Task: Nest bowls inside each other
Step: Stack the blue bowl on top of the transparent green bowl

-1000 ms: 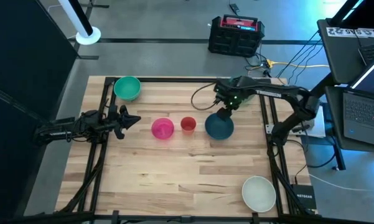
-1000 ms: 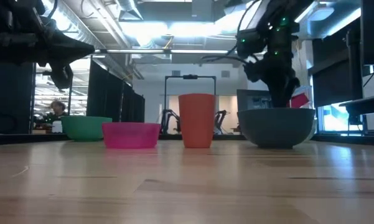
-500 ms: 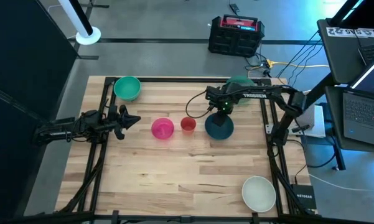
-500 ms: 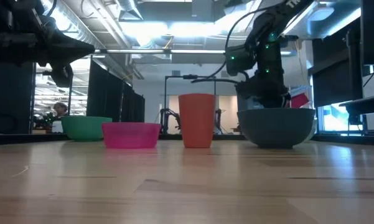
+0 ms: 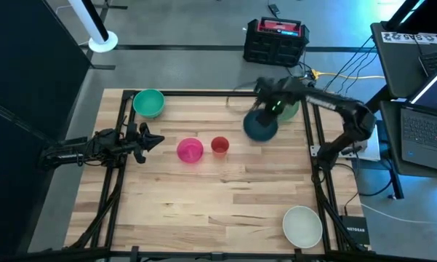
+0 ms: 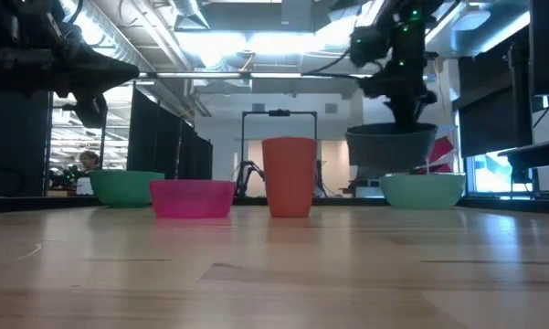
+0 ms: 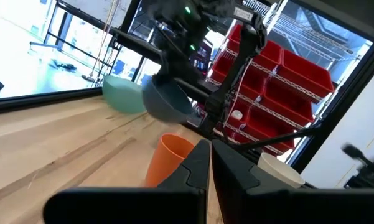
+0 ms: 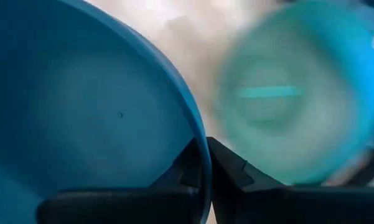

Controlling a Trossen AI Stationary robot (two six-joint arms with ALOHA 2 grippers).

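Note:
My right gripper should release the teal-blue bowl inside the green bowl [image 5: 265, 113] close to the far black rail. The teal-blue bowl still hangs in the air.
My right gripper [image 5: 271, 115] is shut on the dark teal-blue bowl [image 5: 259, 126], which hangs in the air [image 6: 390, 146] beside and above a green bowl [image 6: 423, 189] at the table's far right. That green bowl [image 5: 289, 109] sits on its base, partly under my arm. Another green bowl [image 5: 149, 102] stands at the far left, a pink bowl [image 5: 190, 150] near the middle, and a white bowl [image 5: 302, 225] at the near right. My left gripper [image 5: 151, 140] waits shut at the left edge. My right gripper pinches the teal-blue bowl's rim [image 8: 201, 149], one finger inside the bowl and one outside. The fingers come from above, pointing down, on the rim's far right side [image 5: 269, 118]. The bowl hangs upright, mouth up, lifted clear of the table.
A small red cup [image 5: 219, 145] stands upright between the pink bowl and the spot the blue bowl left. Black frame rails run along the table's left and right edges [image 5: 316, 156]. Bare wood lies across the near half of the table.
My right gripper has taken hold of the teal-blue bowl, lifted it clear of the table and carried it toward the far right, toward the green bowl there. The other bowls and the cup have stayed put.

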